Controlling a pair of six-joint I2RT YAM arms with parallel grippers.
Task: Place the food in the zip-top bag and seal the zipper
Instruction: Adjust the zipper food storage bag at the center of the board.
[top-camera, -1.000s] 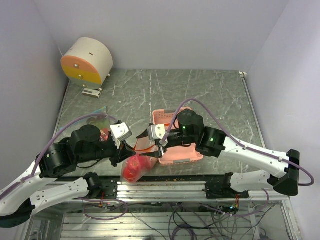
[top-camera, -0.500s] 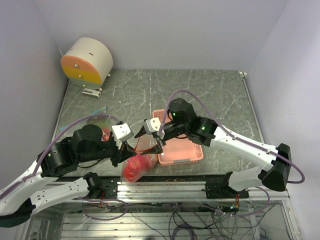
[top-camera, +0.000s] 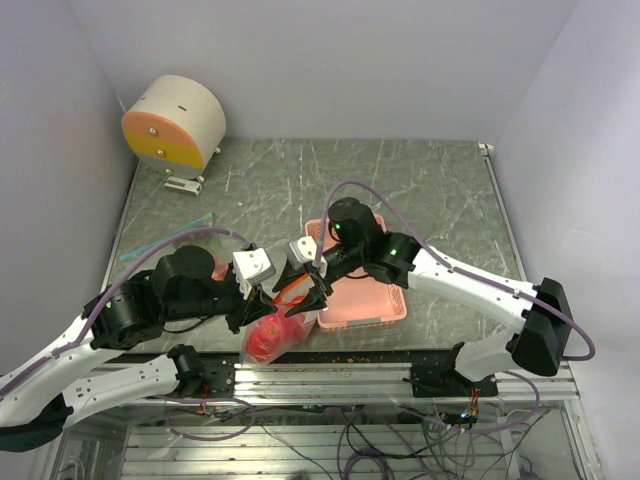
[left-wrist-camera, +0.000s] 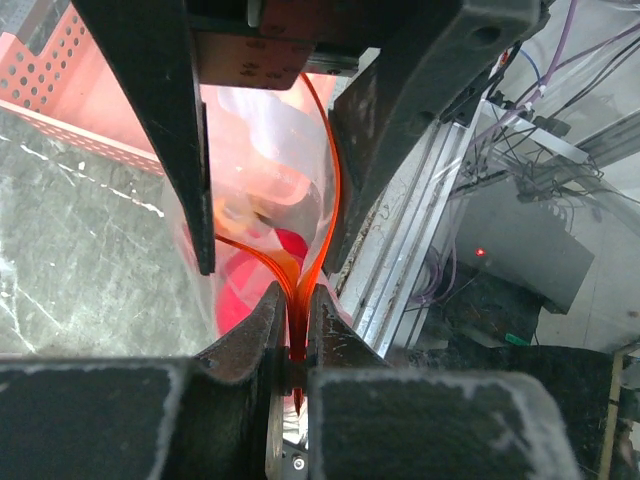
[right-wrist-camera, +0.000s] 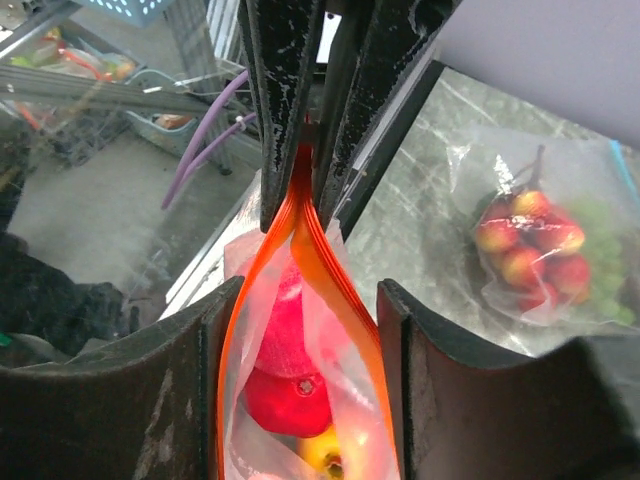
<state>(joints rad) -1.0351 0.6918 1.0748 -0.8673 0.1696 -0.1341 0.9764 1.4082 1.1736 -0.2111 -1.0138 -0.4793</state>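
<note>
The zipper tracks gape ahead of the robot's left gripper, so next the right gripper pinches both together before the left gripper opens and takes hold of the zipper end (left-wrist-camera: 297, 335) again.
A clear zip-top bag (top-camera: 268, 338) with an orange zipper (right-wrist-camera: 330, 250) hangs at the table's front edge. It holds red apple-like balls (right-wrist-camera: 290, 390) and a yellow piece. My left gripper (top-camera: 265, 302) is shut on one end of the zipper, seen in the left wrist view (left-wrist-camera: 297, 300). My right gripper (top-camera: 318, 297) is open, and its fingers (right-wrist-camera: 170, 400) straddle the zipper strip without pinching it. The two zipper tracks are spread apart between the right fingers and meet at the left gripper (right-wrist-camera: 305, 130).
A pink perforated tray (top-camera: 365, 305) lies under my right arm. A second clear bag (right-wrist-camera: 530, 250) with small red apples and green grapes lies at the left, mostly behind my left arm (top-camera: 218, 268). A round beige and orange device (top-camera: 175, 120) stands at the back left. The aluminium rail (left-wrist-camera: 420, 260) runs just below the bag.
My right gripper has shifted left and tilted, still straddling the bag's zipper. My left gripper has shifted slightly right, still holding the zipper end.
</note>
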